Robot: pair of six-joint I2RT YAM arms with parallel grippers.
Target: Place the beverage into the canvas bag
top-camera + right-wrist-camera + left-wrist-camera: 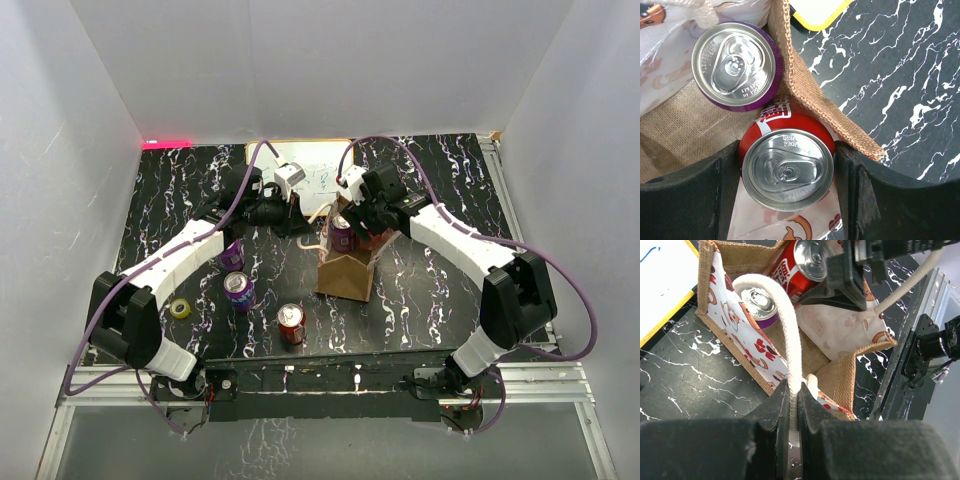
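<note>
The red can's top is still higher than the purple can, so next my right gripper grips the red can again and lowers it toward the canvas bag's bottom (692,131) before it leaves.
The canvas bag (347,272) stands open at mid-table, tan with a red-and-white patterned lining (747,332). My left gripper (794,395) is shut on one cream loop handle (788,335) and holds it up; it sits left of the bag in the top view (303,217). My right gripper (787,170) is shut on a red can (787,167), upright inside the bag's mouth against its woven wall (805,85). A purple can (735,62) stands in the bag beside it, also seen in the left wrist view (760,302).
Two purple cans (232,255) (239,290) and a red can (291,323) stand on the black marbled table left of the bag. A yellow tape roll (181,308) lies at the left. A yellow-framed whiteboard (312,172) lies behind the bag.
</note>
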